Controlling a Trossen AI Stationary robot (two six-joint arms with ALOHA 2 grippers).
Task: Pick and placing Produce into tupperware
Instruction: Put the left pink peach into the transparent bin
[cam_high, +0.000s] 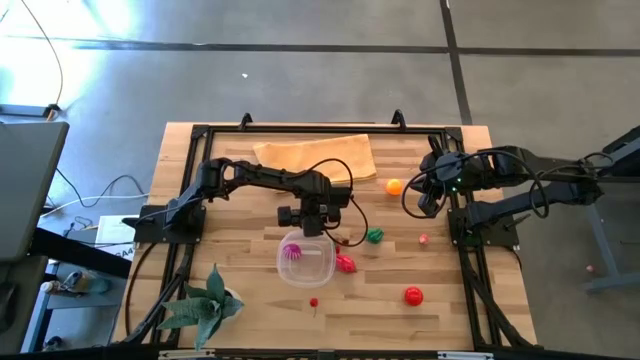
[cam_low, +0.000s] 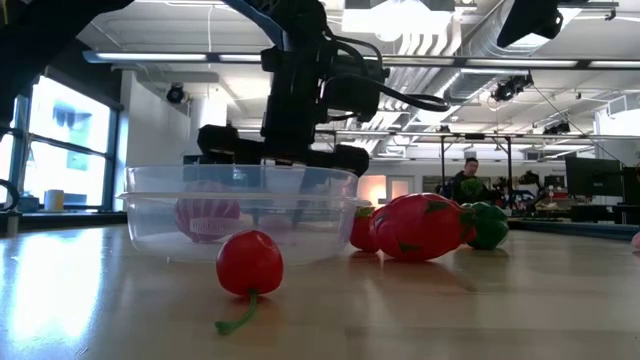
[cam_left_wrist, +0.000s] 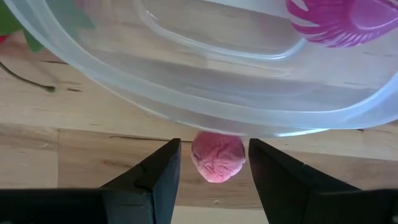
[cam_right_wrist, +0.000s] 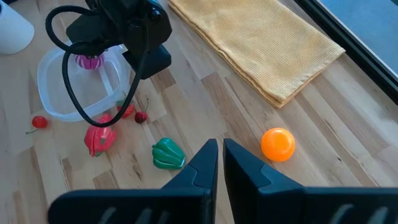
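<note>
The tupperware's rim hangs over the pink ball, so next I close my left gripper around the ball's exposed part (cam_left_wrist: 217, 159) and pull it clear before lifting it.
The clear, rounded-square tupperware (cam_high: 305, 283) sits mid-table with a magenta-pink ribbed toy (cam_high: 292, 250) inside. My left gripper (cam_high: 312, 228) hangs over its far rim, open. In the left wrist view a small pink ball (cam_left_wrist: 217, 157) lies on the wood just outside the rim (cam_left_wrist: 186, 93), between my two fingers, with a gap showing on each side. Other produce lies loose on the table: an orange ball (cam_high: 394, 186), a green pepper (cam_high: 374, 236), a red strawberry (cam_high: 346, 264), a red round fruit (cam_high: 413, 295) and a small cherry (cam_high: 314, 302). My right gripper (cam_high: 428, 205) waits shut at the right side.
A tan folded cloth (cam_high: 320, 158) lies at the far edge and a green spiky plant (cam_high: 205, 305) stands at the near left corner. A tiny pink piece (cam_high: 424, 239) lies near the right arm's base. Cables loop beside the left gripper. Bare wood shows along the near edge.
</note>
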